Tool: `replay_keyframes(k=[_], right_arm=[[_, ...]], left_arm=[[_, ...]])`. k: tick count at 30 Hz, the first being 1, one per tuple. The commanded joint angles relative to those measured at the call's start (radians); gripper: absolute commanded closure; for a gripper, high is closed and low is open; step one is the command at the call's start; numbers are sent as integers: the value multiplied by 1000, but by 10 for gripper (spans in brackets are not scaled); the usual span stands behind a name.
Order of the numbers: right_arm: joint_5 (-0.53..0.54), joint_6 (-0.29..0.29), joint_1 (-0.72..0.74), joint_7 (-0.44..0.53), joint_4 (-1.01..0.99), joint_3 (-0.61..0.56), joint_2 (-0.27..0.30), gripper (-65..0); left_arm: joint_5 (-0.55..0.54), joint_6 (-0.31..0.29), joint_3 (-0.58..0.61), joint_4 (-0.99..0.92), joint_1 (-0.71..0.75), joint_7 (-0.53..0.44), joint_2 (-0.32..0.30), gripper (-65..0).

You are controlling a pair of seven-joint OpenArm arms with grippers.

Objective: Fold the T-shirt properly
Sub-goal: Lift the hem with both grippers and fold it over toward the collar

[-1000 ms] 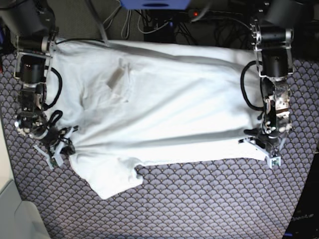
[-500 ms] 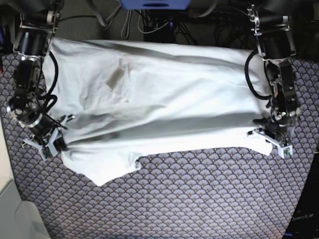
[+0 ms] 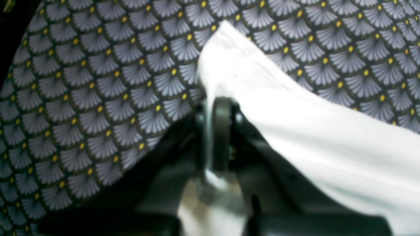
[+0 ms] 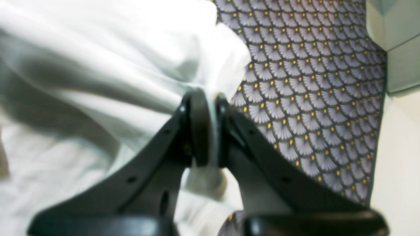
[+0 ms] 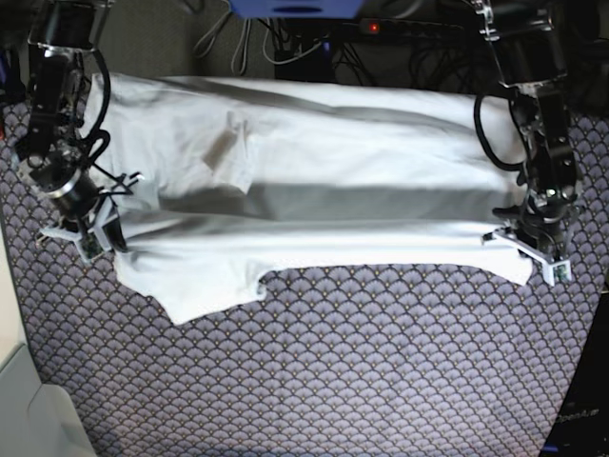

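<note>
Next, I release the T-shirt's far edge from my right gripper just short of the shirt's near corner [image 5: 121,125] beside its own arm.
The white T-shirt [image 5: 324,162] lies spread across the patterned table, with one short sleeve [image 5: 205,286] hanging toward the far edge. My left gripper [image 5: 535,249], on the right of the base view, is shut on the shirt's far left corner. In the left wrist view the left gripper [image 3: 216,103] pinches a fold of the T-shirt [image 3: 311,131]. My right gripper [image 5: 95,231], on the left of the base view, is shut on the shirt's far edge. The right wrist view shows the right gripper [image 4: 208,98] clamped on bunched cloth of the T-shirt [image 4: 98,65]. The held far edge is raised, and a shadowed band runs across the shirt on the side toward my base.
A scallop-patterned cloth [image 5: 381,362] covers the table. Cables [image 5: 285,43] and a blue object [image 5: 295,8] sit past the shirt at the table's near edge. A pale box [image 5: 19,400] stands at the far right corner, also visible as a box [image 4: 400,49] in the right wrist view.
Both grippers have moved toward the near side of the table and carried the shirt's far edge with them. The sleeve has slid along and the shadowed fold has shifted nearer to me.
</note>
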Motion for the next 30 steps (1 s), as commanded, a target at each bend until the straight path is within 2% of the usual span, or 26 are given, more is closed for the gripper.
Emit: replay_keyframes(k=[1, 13, 27, 30], right_arm=[[3, -19, -2, 14, 29, 12, 17, 0], [3, -19, -183, 17, 187, 12, 15, 0], [3, -19, -375, 22, 296, 6, -29, 0], [3, -19, -376, 22, 298, 9, -28, 0]], left_arm=[[16, 16, -8, 20, -13, -24, -19, -4], [16, 16, -8, 106, 62, -15, -24, -4], [19, 16, -8, 102, 110, -12, -24, -4], [16, 15, -8, 109, 128, 31, -25, -4]])
